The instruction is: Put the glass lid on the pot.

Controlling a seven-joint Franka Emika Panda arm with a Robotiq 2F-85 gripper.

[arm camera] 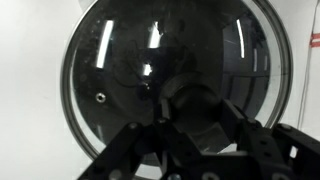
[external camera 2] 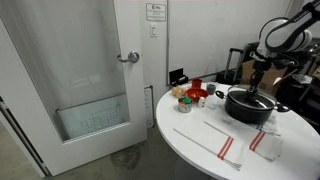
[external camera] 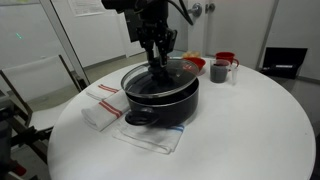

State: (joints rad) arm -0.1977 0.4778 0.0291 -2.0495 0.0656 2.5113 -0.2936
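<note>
My gripper is going to release the glass lid flat on the rim of the black pot (external camera: 161,86). The lid will then cover the pot's opening.
The black pot (external camera: 165,103) stands on a cloth in the middle of the round white table; it also shows in an exterior view (external camera 2: 250,108). The glass lid (external camera: 150,84) is held a little above the pot, tilted. In the wrist view the lid (arm camera: 120,70) fills the picture, with reflections on the glass. My gripper (external camera: 157,62) reaches straight down onto the lid's centre. In the wrist view its fingers (arm camera: 198,115) sit on both sides of the black knob and touch it.
Folded white cloths with red stripes (external camera: 100,103) lie beside the pot, and one (external camera: 150,137) lies under it. A red mug (external camera: 220,70) and a red bowl (external camera: 193,63) stand behind the pot. The table edge (external camera: 260,150) curves round. A door (external camera 2: 100,70) stands beyond the table.
</note>
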